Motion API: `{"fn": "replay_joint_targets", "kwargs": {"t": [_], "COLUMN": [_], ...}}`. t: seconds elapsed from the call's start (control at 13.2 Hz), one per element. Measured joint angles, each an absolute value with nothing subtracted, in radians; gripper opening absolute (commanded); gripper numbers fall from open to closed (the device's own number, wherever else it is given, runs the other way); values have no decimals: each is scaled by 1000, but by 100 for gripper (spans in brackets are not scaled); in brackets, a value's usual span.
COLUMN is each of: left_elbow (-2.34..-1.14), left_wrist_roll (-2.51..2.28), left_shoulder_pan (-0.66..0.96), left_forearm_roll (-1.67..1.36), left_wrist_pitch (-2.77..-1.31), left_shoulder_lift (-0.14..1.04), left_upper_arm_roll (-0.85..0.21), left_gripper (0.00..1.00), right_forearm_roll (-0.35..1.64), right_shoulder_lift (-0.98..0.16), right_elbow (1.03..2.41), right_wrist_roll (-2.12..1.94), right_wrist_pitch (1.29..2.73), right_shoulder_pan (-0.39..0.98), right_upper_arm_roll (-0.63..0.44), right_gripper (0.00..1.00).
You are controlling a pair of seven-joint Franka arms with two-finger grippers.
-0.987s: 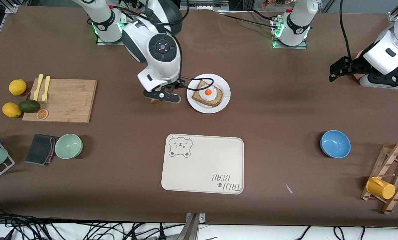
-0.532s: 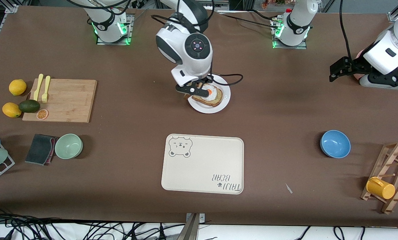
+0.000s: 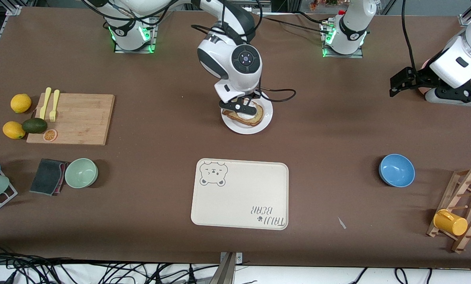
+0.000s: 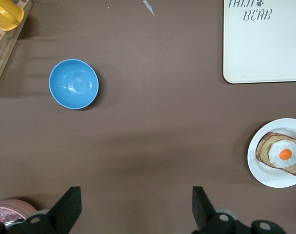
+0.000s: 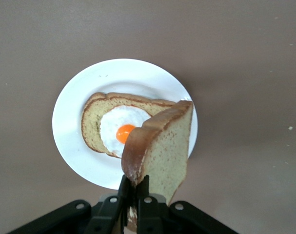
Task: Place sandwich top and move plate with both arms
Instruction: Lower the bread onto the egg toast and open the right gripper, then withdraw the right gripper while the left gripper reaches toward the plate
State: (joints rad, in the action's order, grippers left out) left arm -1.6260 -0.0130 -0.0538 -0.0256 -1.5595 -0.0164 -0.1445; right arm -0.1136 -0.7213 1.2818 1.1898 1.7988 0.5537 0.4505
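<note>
Next, I open my right gripper to let go of the sandwich top over the fried egg on the white plate's bread slice (image 3: 246, 117) (image 5: 130, 134).
My right gripper (image 3: 238, 107) is shut on the sandwich top (image 5: 162, 151), a plain brown bread slice pinched at its crust. It holds the slice tilted over the white plate (image 3: 260, 124). On the plate (image 5: 72, 141) lies the bread slice with a fried egg (image 5: 119, 127), partly covered by the held slice (image 3: 246, 114) in the front view. My left gripper (image 3: 395, 85) is open and empty, waiting above the table at the left arm's end, its fingers (image 4: 72, 197) wide apart over bare table.
The beige bear tray (image 3: 239, 195) lies nearer to the front camera than the plate. A blue bowl (image 3: 396, 170) and a wooden rack with a yellow cup (image 3: 450, 223) are toward the left arm's end. A cutting board (image 3: 81, 118) and green bowl (image 3: 81, 172) are toward the right arm's end.
My right gripper has carried the bread slice from beside the plate to over it, and the gripper now hides most of the egg in the front view. The left arm has not moved.
</note>
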Motion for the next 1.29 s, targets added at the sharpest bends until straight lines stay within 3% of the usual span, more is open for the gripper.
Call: {"fn": "replay_joint_targets", "kwargs": {"t": [0.68,0.84,0.91,0.99,1.29], "left_elbow": [-1626,-1626,-1626,-1626,-1626], "left_wrist_roll": [-13,-13,-13,-13,-13], "left_shoulder_pan": [-54,-54,-54,-54,-54], "left_forearm_roll": [-26,-26,-26,-26,-26], "left_wrist_pitch": [-1559,-1559,-1559,-1559,-1559], "left_shoulder_lift": [-16,-16,-16,-16,-16], "left_upper_arm_roll": [-145,-145,-145,-145,-145], "left_gripper": [100,100,100,100,100], "right_forearm_roll": [-114,-114,-114,-114,-114], "right_shoulder_lift": [-761,-765,-766,-766,-766], "right_elbow": [1278,1277,1275,1275,1268], "right_wrist_roll": [1208,1212,1214,1216,1217], "right_wrist_pitch": [1820,1825,1826,1826,1836], "right_shoulder_pan": [570,575,577,578,579], "right_upper_arm_roll": [451,451,450,451,450], "right_gripper": [0,71,95,100,100]}}
